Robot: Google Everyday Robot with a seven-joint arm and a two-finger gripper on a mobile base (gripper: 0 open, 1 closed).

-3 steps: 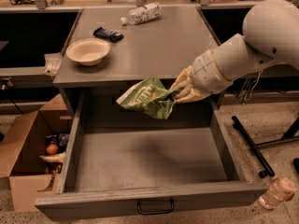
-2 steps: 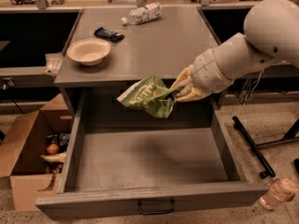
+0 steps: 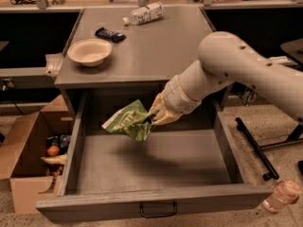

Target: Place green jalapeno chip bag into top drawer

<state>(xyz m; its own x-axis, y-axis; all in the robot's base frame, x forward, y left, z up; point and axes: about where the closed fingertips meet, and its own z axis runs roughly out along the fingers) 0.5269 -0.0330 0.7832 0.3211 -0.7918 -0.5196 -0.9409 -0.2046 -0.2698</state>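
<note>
My gripper will release the green jalapeno chip bag on the grey bottom of the drawer, near the drawer's side (image 3: 111,146) by the cardboard box.
The green jalapeno chip bag (image 3: 129,121) is a crumpled glossy green bag with white print. My gripper (image 3: 154,115) is shut on its right end and holds it in the air inside the open top drawer (image 3: 142,162), above the drawer's back left part. The drawer is pulled fully out, with a flat grey bottom, tall sides and a small dark handle (image 3: 158,210) on its front panel. The white arm reaches in from the right.
On the cabinet top stand a cream bowl (image 3: 90,51), a dark blue wrapper (image 3: 110,34) and a white-and-grey patterned bottle (image 3: 144,13). A cardboard box (image 3: 24,155) with items sits on the floor at left. A plastic bottle (image 3: 281,196) lies at lower right beside a black stand leg (image 3: 253,147).
The gripper has lowered with the chip bag, from level with the cabinet top's front edge down into the drawer opening.
</note>
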